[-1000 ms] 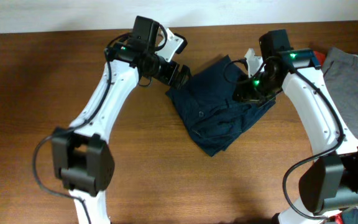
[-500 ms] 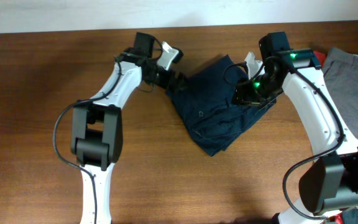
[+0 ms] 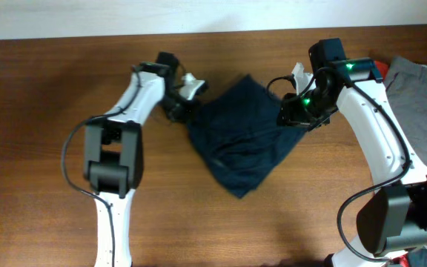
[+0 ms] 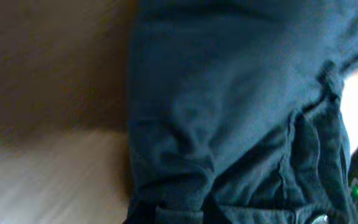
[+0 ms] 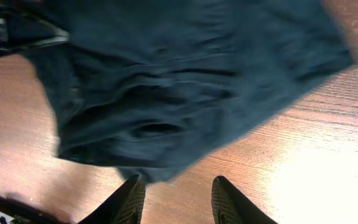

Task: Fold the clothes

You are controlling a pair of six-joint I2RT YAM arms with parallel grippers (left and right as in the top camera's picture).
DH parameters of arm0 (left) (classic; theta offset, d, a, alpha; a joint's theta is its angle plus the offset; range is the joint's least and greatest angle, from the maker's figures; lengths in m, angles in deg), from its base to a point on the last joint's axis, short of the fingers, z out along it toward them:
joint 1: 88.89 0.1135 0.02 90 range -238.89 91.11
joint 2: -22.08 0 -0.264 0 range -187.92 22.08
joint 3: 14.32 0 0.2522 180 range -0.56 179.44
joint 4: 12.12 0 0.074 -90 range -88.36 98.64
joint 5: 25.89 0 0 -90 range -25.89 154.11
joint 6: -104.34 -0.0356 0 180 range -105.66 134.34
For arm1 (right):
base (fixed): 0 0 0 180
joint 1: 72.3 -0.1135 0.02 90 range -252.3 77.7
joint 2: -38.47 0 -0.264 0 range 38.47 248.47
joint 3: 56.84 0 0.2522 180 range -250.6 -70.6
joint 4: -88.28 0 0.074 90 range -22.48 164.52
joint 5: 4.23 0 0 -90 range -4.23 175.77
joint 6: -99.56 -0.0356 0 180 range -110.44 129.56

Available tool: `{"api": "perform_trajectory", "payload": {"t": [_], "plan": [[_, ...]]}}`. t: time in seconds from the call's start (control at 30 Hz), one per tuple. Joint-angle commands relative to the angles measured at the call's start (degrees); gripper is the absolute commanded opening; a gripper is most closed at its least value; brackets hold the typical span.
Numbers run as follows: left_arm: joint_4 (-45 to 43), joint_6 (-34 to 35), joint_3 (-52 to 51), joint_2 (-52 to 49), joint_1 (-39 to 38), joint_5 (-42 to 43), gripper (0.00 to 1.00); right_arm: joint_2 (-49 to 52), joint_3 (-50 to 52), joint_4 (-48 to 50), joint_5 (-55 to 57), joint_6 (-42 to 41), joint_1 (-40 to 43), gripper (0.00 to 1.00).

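I will use my left gripper to release the navy shorts, now crumpled in the table's middle, onto the bare wood at the table end [image 3: 67, 131] that is opposite the grey garment.
The clothes, a pair of dark navy shorts [image 3: 236, 137], lie crumpled in the middle of the wooden table. My left gripper [image 3: 182, 107] sits at their left edge, shut on a bunch of the fabric. In the left wrist view the shorts [image 4: 229, 112] fill most of the frame and hide the fingers. My right gripper [image 3: 296, 115] hovers over the right edge of the shorts. In the right wrist view it [image 5: 178, 182] is open, with bare wood between its fingers. Its left fingertip [image 5: 134, 186] is just at the hem of the shorts [image 5: 185, 81].
A grey garment [image 3: 421, 96] lies at the right edge of the table, with a bit of red cloth [image 3: 376, 65] beside the right arm. The table's far edge meets a white wall [image 3: 65, 18].
My left gripper moved onto the left edge of the shorts, shut on the fabric and pulled it left; the whole garment slid left. The right arm stayed put.
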Motion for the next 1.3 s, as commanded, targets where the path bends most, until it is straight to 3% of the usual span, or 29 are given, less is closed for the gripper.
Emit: {"api": "perform_trajectory", "payload": {"t": [0.0, 0.37, 0.6, 0.9, 0.93, 0.97, 1.1, 1.17, 1.27], "plan": [[5.8, 2.3, 1.3, 5.7, 6.8, -14.4, 0.01, -0.9, 0.1, -0.4, -0.6, 0.5, -0.2, 0.4], [16.0, 5.6, 0.7, 9.9, 24.5, -35.3, 0.01, -0.9, 0.1, -1.0, -0.6, 0.5, -0.2, 0.4], [10.0, 5.2, 0.7, 9.9, 36.1, -40.3, 0.02, -0.9, 0.1, -1.0, -0.6, 0.5, -0.2, 0.4], [3.0, 5.3, 0.7, 9.9, 45.5, -41.7, 0.05, -0.9, 0.1, -1.1, -0.6, 0.4, -0.2, 0.4], [2.9, 5.4, 0.7, 9.9, 46.4, -39.9, 0.12, -0.9, 0.1, -1.2, -0.6, 0.4, -0.2, 0.4], [2.8, 5.4, 0.8, 9.9, 47.3, -37.4, 0.29, -0.9, 0.1, -1.2, -0.6, 0.4, -0.2, 0.4], [6.2, 5.4, 4.4, 10.0, 49.4, -34.2, 0.78, -0.9, 0.1, -1.3, -0.8, 0.4, -0.2, 0.4], [9.1, 5.7, 7.8, 10.3, 49.9, -34.2, 0.93, -0.9, 0.1, -1.5, -0.8, 0.4, -0.2, 0.4], [14.4, 5.9, 15.1, 11.5, 50.3, -34.1, 0.99, -0.9, 0.1, -2.1, -0.8, 0.4, -0.2, 0.4]]}}
